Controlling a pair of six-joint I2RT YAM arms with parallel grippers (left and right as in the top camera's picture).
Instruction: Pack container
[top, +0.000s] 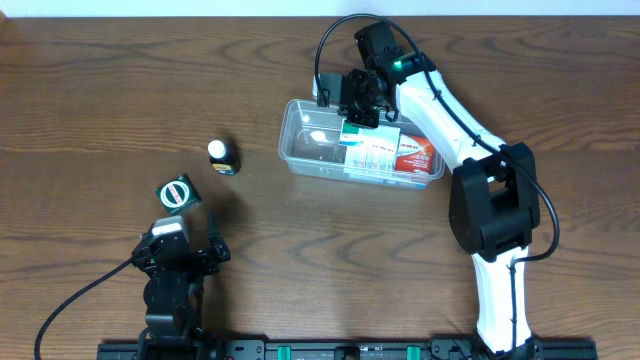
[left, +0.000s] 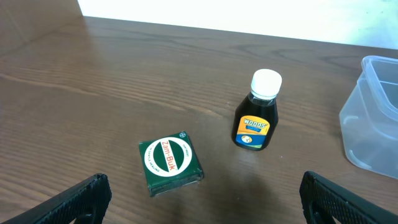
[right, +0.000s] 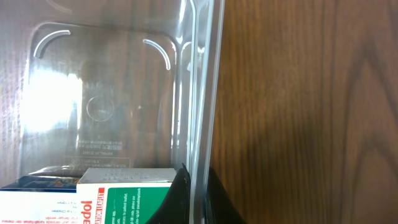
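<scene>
Next, my left gripper goes to the green Zam-Buk box and closes on the box's opposite sides (top: 176, 195) (left: 170, 163), those running along its red lettering.
The clear plastic container (top: 308, 150) stands at centre right; it also shows in the right wrist view (right: 99, 93) and at the right edge of the left wrist view (left: 373, 118). Inside it lie a white and green box (top: 372, 152) (right: 124, 193) and a red box (top: 420, 158). My right gripper (top: 362, 100) (right: 198, 193) is shut on the container's far wall, one finger inside and one outside. A dark bottle with a white cap (top: 222, 156) (left: 256, 113) and a small green Zam-Buk box (top: 177, 192) (left: 170, 158) sit on the table left of the container. My left gripper (top: 182, 250) (left: 202, 199) is open and empty, just short of the green box.
The wooden table (top: 100, 100) stretches around these things. The right arm (top: 480, 190) reaches up the right side, with a black cable looping above the container.
</scene>
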